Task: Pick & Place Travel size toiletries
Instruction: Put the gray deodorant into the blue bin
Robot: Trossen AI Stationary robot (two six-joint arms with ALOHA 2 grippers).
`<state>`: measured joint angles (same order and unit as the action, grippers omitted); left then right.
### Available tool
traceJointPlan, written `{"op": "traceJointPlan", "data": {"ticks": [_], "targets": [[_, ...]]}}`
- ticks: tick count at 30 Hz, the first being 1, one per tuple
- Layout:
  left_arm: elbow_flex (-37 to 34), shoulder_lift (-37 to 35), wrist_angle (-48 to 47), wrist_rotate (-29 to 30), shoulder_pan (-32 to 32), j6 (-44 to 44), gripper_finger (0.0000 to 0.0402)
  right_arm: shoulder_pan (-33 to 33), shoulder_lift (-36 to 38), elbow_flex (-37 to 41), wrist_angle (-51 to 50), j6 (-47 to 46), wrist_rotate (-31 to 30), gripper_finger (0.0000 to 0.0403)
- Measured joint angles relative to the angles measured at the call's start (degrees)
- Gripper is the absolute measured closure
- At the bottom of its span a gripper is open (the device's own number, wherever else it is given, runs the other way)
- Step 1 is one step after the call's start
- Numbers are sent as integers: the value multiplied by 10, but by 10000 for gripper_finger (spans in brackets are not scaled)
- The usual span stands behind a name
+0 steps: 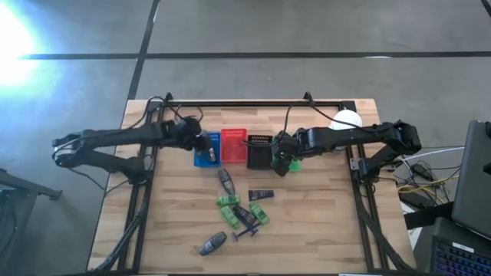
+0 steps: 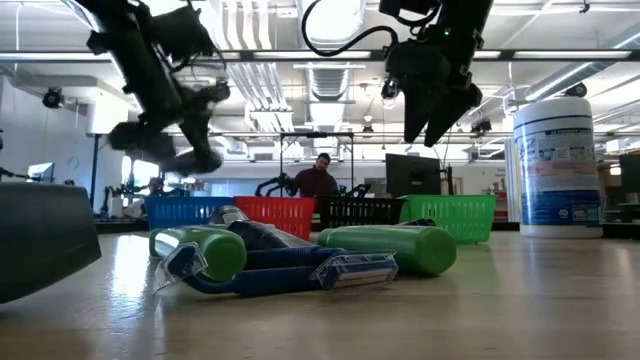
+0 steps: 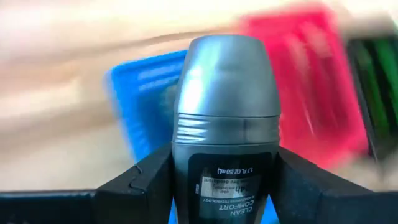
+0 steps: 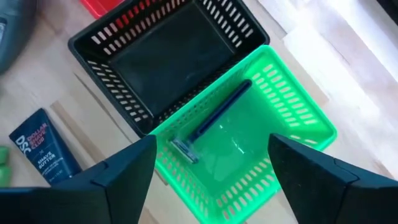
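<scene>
The grey roll-on deodorant, now held above the blue basket, will be released by my left gripper inside the blue basket (image 1: 207,152) (image 3: 202,140), beside the red basket.
My left gripper (image 1: 201,142) is shut on a grey roll-on deodorant (image 3: 225,118) above the blue basket (image 1: 205,153). It also shows in the low view (image 2: 190,152). My right gripper (image 1: 285,159) is open and empty above the green basket (image 4: 249,137), in which a blue razor (image 4: 214,118) lies. On the table in front lie a grey tube (image 1: 225,181), two dark tubes (image 1: 261,194), green bottles (image 1: 228,202), two razors (image 1: 244,233) and another grey tube (image 1: 212,244). My left gripper pinches the deodorant's labelled body (image 3: 225,186) between its two fingers (image 3: 146,180), one on each side. The rounded grey cap (image 3: 225,74) sticks out past the fingertips. The deodorant is lifted clear, above the blue basket (image 3: 146,99).
A red basket (image 1: 233,146) and a black basket (image 1: 259,150) stand between the blue and green ones in a row at the far side. A big white container (image 1: 345,120) stands at the far right. A person (image 2: 318,180) is in the room behind.
</scene>
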<state>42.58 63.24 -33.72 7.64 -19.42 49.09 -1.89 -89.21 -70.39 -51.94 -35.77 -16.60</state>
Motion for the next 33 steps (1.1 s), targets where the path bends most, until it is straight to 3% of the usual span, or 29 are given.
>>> {"op": "traceJointPlan", "data": {"ticks": [5,10,11,17,25,33], "targets": [[64,9,-39,-70,38,-520,191,1,0,0,-1,29,0,84],[129,82,-194,59,64,-950,191,1,0,1,-1,42,0,77],[135,100,-216,80,64,-1004,191,1,0,1,-1,47,0,76],[120,150,-152,200,44,-1183,191,1,0,1,3,65,1,86],[113,165,-126,177,48,-1284,191,1,0,1,0,65,10,111],[96,173,-117,130,51,-1319,173,1,0,1,-1,65,21,123]]}}
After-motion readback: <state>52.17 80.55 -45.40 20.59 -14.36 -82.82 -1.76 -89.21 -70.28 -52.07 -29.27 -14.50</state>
